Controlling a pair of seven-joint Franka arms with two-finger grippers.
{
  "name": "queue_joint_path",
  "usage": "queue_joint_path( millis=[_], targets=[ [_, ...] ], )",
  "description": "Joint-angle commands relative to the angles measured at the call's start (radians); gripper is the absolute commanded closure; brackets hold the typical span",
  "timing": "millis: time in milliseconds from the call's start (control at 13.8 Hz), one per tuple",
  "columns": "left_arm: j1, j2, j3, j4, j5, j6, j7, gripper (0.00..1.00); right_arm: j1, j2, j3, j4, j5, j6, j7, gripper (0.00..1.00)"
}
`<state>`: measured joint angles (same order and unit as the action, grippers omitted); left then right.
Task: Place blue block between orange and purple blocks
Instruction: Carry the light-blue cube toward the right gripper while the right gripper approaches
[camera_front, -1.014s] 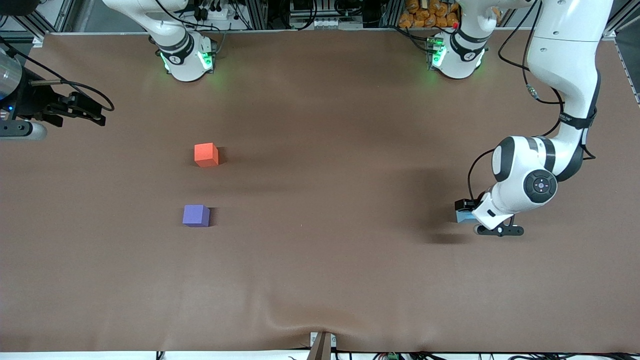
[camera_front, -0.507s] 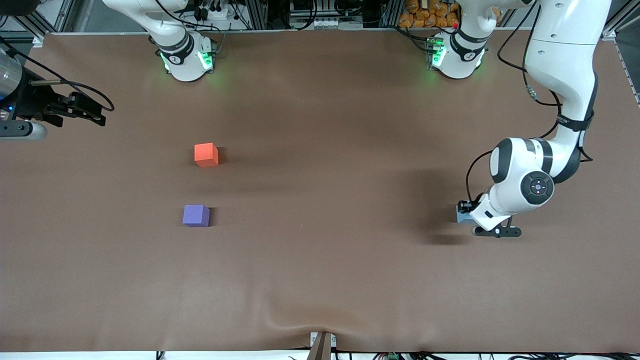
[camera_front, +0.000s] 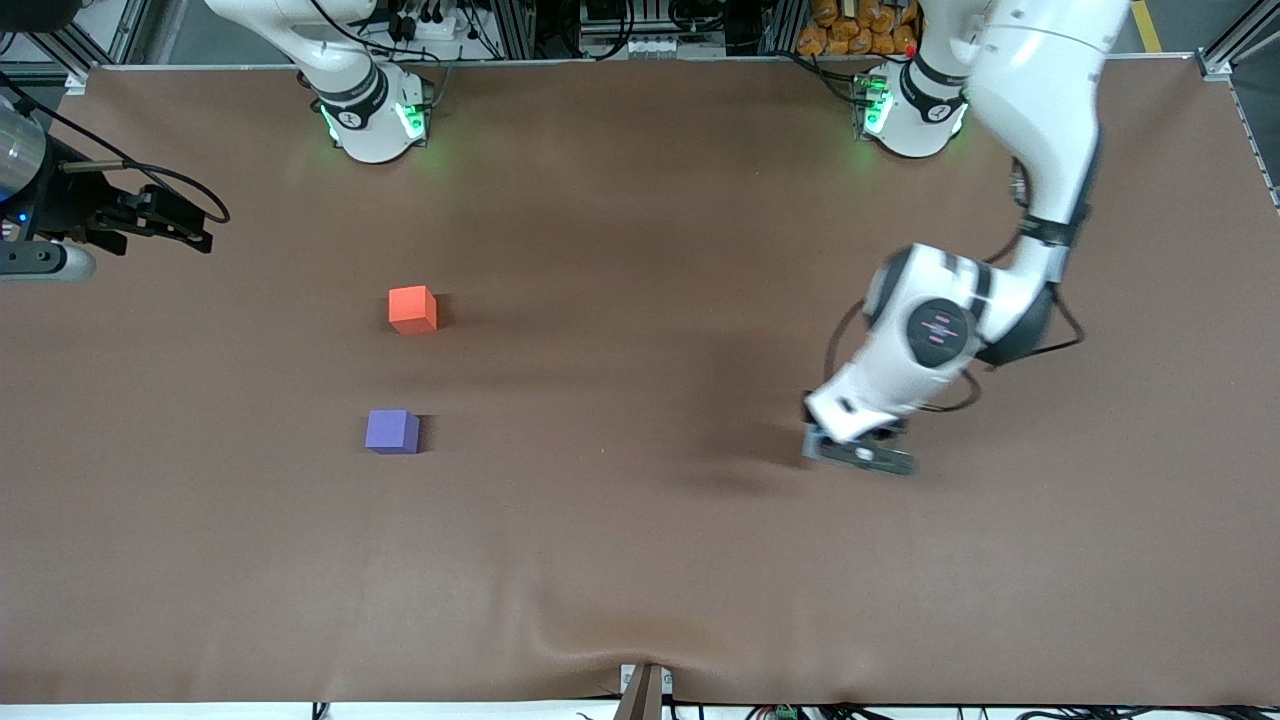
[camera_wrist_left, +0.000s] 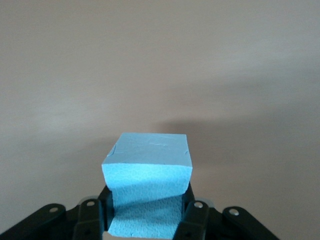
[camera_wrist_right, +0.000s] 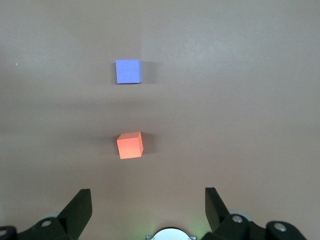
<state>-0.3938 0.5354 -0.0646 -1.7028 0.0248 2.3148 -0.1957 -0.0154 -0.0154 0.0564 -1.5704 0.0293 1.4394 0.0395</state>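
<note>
I should use my left gripper to set the blue block, held just above the brown table, down on the open table (camera_front: 572, 364) short of the gap between orange and purple blocks.
My left gripper (camera_front: 852, 447) is shut on the light sky-blue block (camera_wrist_left: 147, 170) and holds it just above the brown table, toward the left arm's end. In the front view only a sliver of the blue block (camera_front: 815, 432) shows under the hand. The orange block (camera_front: 412, 309) and the purple block (camera_front: 392, 431) rest on the table toward the right arm's end, the purple one nearer to the front camera, with a gap between them. My right gripper (camera_front: 195, 228) is open and empty, waiting up at the right arm's end; its wrist view shows the orange block (camera_wrist_right: 130, 145) and the purple block (camera_wrist_right: 128, 71).
The two arm bases (camera_front: 375, 115) (camera_front: 910, 110) stand along the table's back edge. The brown cover (camera_front: 640, 560) has a wrinkle (camera_front: 590, 645) at the edge nearest the front camera.
My left arm has lifted the blue block off the table and swung it toward the right arm's end. The right arm and the orange and purple blocks have not moved.
</note>
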Motion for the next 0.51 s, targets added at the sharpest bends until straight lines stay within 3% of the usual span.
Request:
queue_joint_path(
  millis=[0,435],
  targets=[
    [-0.109,0.104,0.011,0.128,0.012,-0.017,-0.097,1.00,-0.006,-0.002,0.008,0.004,-0.011,0.001,0.003,0.00],
    [-0.261,0.215,0.011,0.299,0.009,-0.017,-0.218,1.00,-0.020,0.005,0.005,0.009,-0.014,-0.004,-0.111,0.00]
  ],
)
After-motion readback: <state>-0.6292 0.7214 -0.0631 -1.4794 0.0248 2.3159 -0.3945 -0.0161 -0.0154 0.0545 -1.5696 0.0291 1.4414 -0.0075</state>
